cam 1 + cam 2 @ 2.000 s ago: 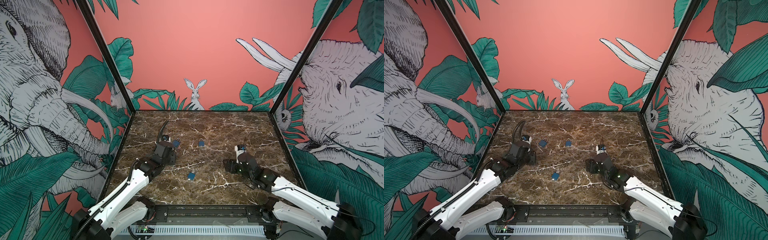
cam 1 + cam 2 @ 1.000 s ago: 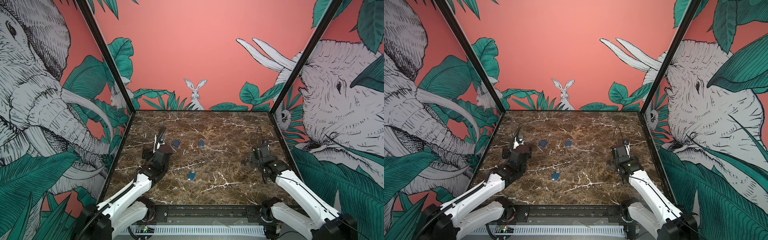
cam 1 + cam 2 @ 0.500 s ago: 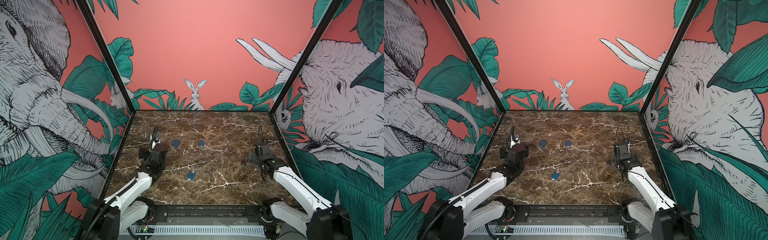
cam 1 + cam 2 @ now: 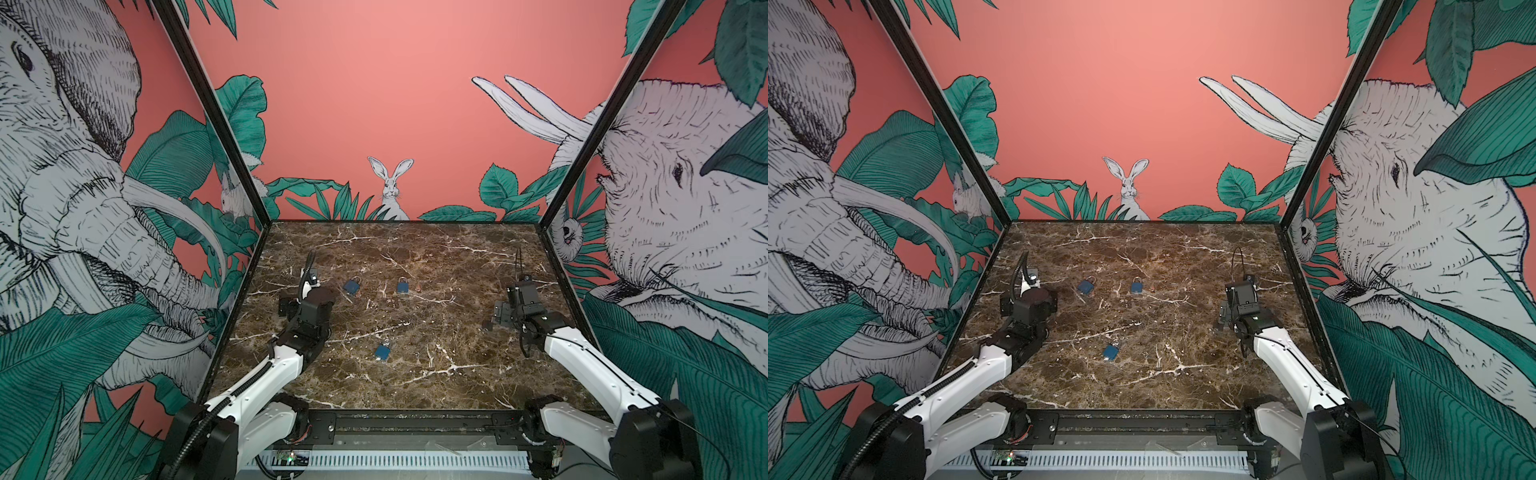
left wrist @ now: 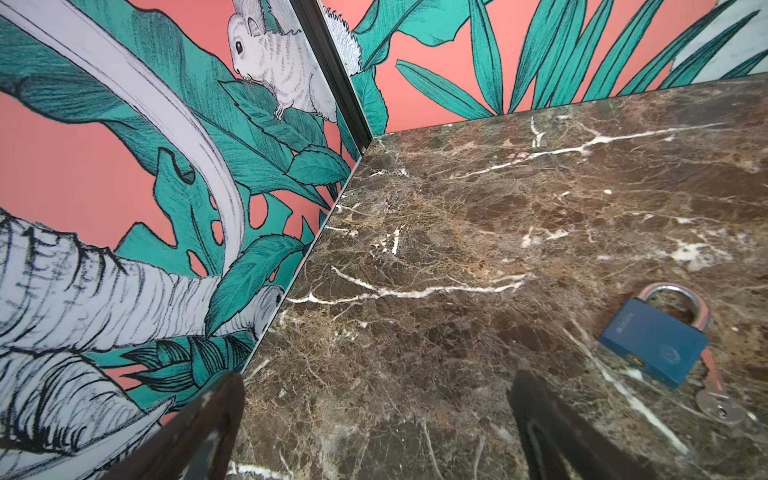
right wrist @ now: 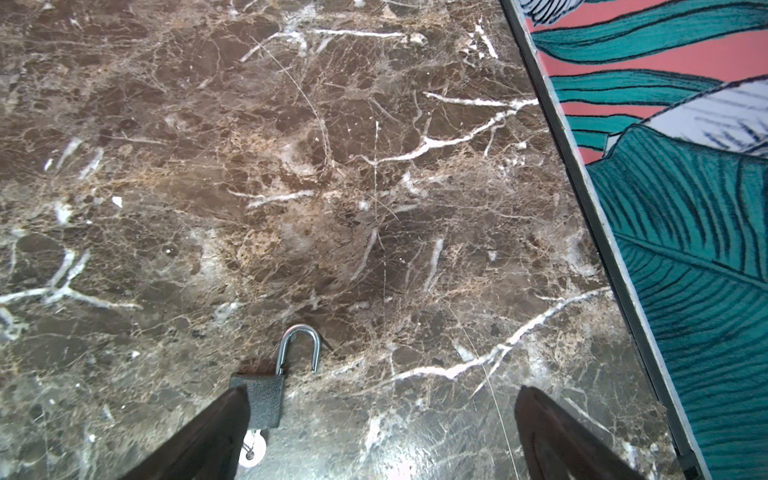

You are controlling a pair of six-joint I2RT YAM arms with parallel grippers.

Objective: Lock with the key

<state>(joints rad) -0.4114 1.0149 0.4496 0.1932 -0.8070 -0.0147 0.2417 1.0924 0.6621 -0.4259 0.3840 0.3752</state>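
Note:
My right gripper should grip the body of the grey padlock (image 4: 487, 325) (image 6: 262, 400), leaving the padlock's open steel shackle free between the body and the edge of the marble table.
A grey padlock (image 6: 259, 399) lies on the marble table (image 6: 291, 187) with its steel shackle (image 6: 299, 347) swung open. A silver key (image 6: 251, 451) pokes out from its bottom end. My right gripper (image 6: 380, 392) hovers open just beside it, and its one finger (image 6: 208, 436) covers part of the lock body without gripping it. In both top views this gripper (image 4: 505, 311) is at the right side. My left gripper (image 5: 376, 378) is open and empty over bare marble by the left wall, also seen in a top view (image 4: 311, 303).
A blue padlock (image 5: 656, 349) (image 4: 352, 286) with shut shackle and a key (image 5: 719, 399) beside it lies right of my left gripper. Two more blue padlocks (image 4: 402, 286) (image 4: 382, 351) lie mid-table. Patterned walls (image 4: 232, 257) (image 4: 557, 257) stand close beside both arms.
Both arms have drawn apart from the middle: the left gripper moved toward the left wall, the right gripper toward the right wall. Both stayed open. The padlocks have not moved.

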